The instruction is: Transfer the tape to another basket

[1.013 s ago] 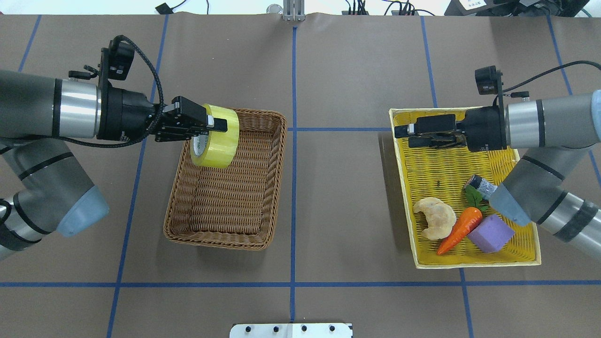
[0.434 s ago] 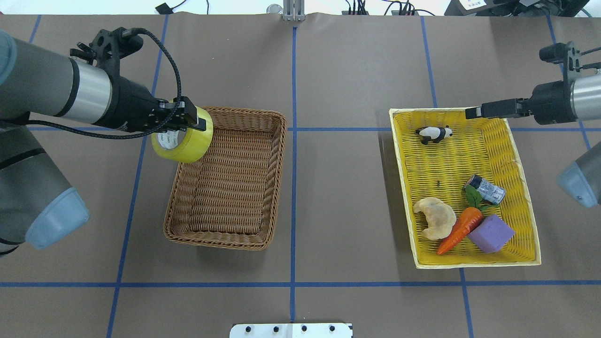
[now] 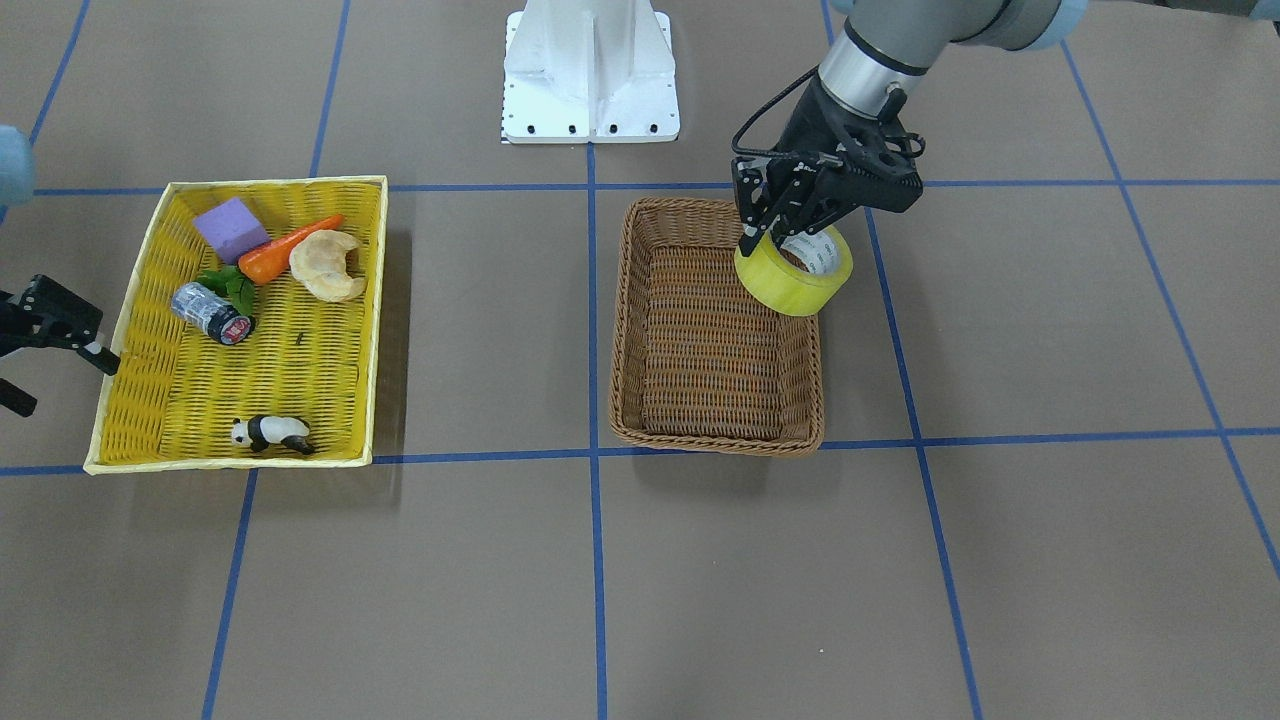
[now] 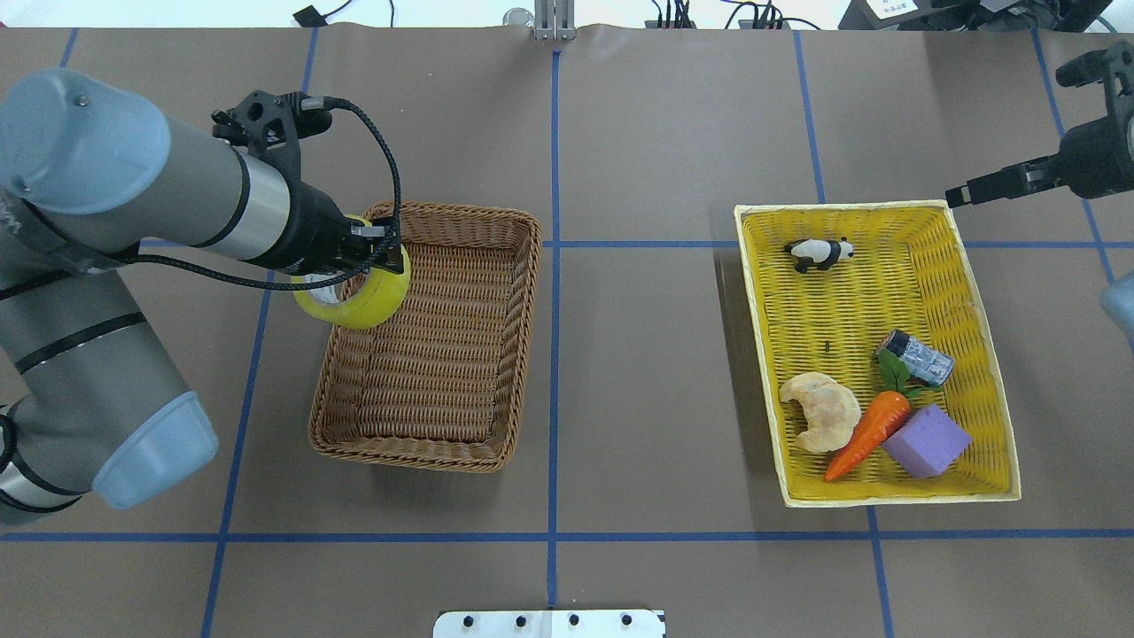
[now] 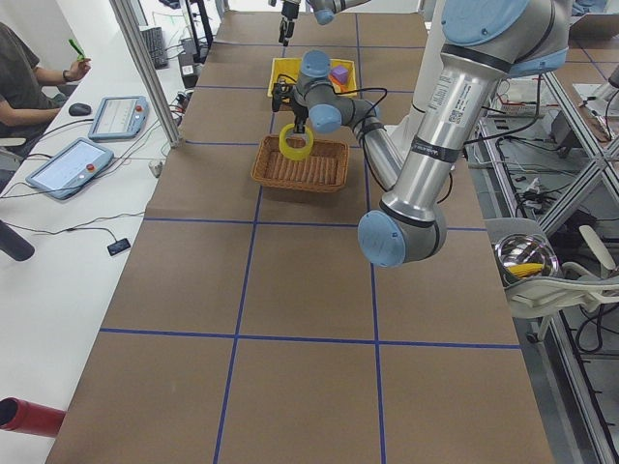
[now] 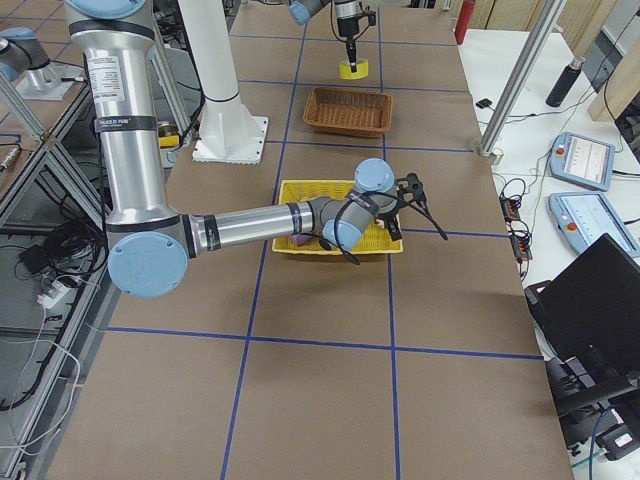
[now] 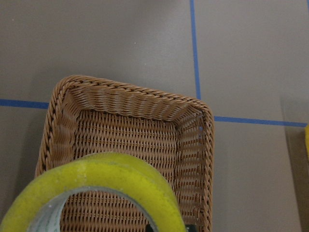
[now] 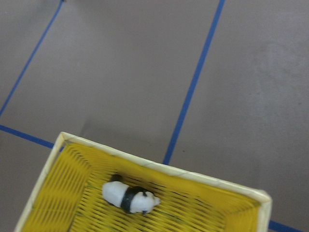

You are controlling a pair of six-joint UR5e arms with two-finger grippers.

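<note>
I should use my left gripper to set the yellow-green tape roll down on the woven bottom of the brown wicker basket (image 3: 731,320) (image 7: 117,194) near the middle of the basket. The roll now hangs over the basket's rim.
The yellow-green tape roll (image 4: 354,299) hangs from my left gripper (image 4: 376,250), which is shut on its wall. It is held in the air over the left rim of the brown wicker basket (image 4: 521,354), near the far left corner. The front view shows the tape (image 3: 795,277) under the left gripper (image 3: 775,235), over the basket's rim (image 3: 620,330). The left wrist view shows the roll (image 7: 111,174) above the empty basket (image 7: 130,89). My right gripper (image 4: 959,194) is outside the yellow tray's far right corner, and the front view shows it (image 3: 60,385) open and empty.
The shallow yellow tray (image 4: 886,208) on the right holds a toy panda (image 4: 819,252), a small can (image 4: 917,356), a croissant (image 4: 822,410), a carrot (image 4: 868,434) and a purple block (image 4: 926,440). Blue tape lines cross the brown table.
My left arm swung the tape back toward the basket's left rim and turned the wrist downward. My right gripper pulled away to the right of the tray, leaving the panda lying in it.
</note>
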